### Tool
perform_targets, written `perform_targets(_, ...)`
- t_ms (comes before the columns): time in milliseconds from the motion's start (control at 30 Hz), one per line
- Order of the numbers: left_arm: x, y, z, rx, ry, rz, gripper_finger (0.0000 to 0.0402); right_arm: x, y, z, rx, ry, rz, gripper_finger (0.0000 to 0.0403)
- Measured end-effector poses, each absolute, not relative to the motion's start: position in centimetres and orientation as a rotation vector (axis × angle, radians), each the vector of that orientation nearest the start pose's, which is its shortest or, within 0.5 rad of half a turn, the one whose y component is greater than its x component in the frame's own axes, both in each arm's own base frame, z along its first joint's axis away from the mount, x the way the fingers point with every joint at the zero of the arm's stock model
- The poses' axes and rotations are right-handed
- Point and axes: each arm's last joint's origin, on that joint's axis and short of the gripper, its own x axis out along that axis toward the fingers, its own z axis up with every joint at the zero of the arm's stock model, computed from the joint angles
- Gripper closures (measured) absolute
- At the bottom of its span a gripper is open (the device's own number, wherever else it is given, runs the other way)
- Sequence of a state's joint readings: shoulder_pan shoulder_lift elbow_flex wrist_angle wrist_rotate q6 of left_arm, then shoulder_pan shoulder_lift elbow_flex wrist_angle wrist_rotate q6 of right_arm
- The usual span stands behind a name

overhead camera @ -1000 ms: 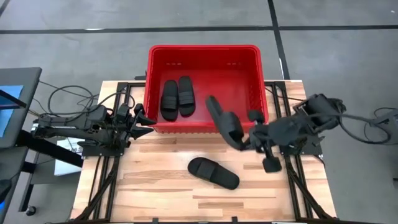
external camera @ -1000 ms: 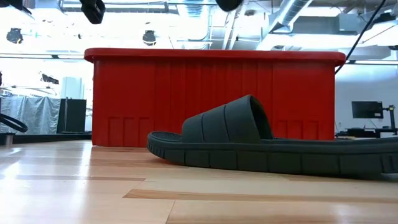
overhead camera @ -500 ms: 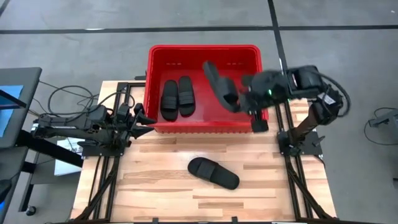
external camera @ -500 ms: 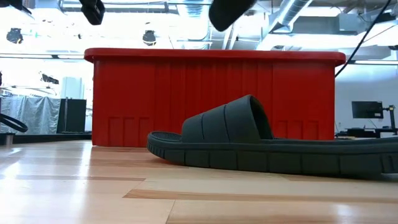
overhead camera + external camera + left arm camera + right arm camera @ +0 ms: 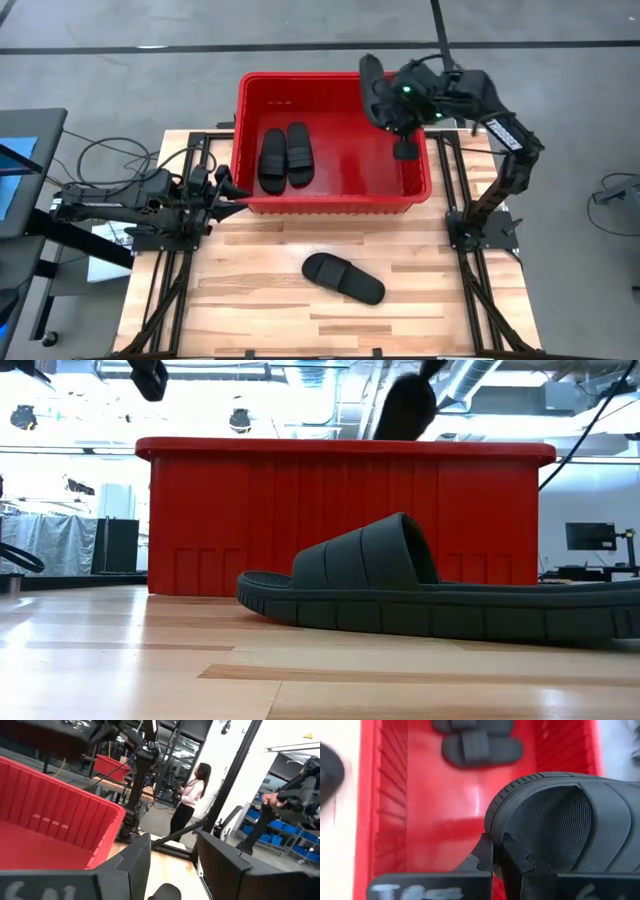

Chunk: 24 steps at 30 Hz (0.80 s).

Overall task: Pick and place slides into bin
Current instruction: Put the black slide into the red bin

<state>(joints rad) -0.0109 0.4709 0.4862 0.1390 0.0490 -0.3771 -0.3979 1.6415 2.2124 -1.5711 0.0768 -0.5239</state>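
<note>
The black slide will go down on the bare red bin's bottom (image 5: 375,136) from my right gripper, apart from the two slides. The black slide hangs high over the bin's rim.
My right gripper (image 5: 393,108) is shut on a black slide (image 5: 375,90), high above the far right part of the red bin (image 5: 400,185). In the low view this slide (image 5: 405,405) hangs over the bin's rim (image 5: 300,448). Two slides (image 5: 275,158) (image 5: 300,153) lie side by side, soles down, on the bin's floor at its left. Another slide (image 5: 343,277) rests sole-down on the wooden table in front of the bin. My left gripper (image 5: 235,197) waits open at the bin's near left corner. My right gripper pinches the rim of the slide's sole (image 5: 495,842) between its two fingers, close to one rounded end. The fingers slant down from the table's right side. The slide is lifted clear of the bin and tilted, its strap and footbed (image 5: 555,825) turned to the wrist camera.
The bin's ribbed walls (image 5: 385,820) stand tall around bare red floor (image 5: 360,160) at its middle and right. Black frame rails (image 5: 170,290) run along both table sides. A person (image 5: 187,802) stands in the room beyond the table.
My right gripper has swung from beside the bin's near right corner toward the table's far edge, staying shut on the slide. The slide has travelled clear over the bin's near wall to its far right part and has turned about with the wrist.
</note>
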Motion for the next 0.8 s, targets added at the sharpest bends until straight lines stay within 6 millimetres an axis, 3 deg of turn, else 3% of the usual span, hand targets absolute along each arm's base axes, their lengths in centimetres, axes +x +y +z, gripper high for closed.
perform_targets(500, 12.5, 0.0, 30.0, -0.365, -0.134, 0.003, 0.0248, 25.3, -13.6, 37.5, -0.201, 1.433, -0.018, 0.0402)
perform_targets(800, 12.5, 0.0, 30.0, -0.364, -0.135, 0.004, 0.0248, 25.5, -15.3, 33.6, -0.168, 1.466, -0.027, 0.0402)
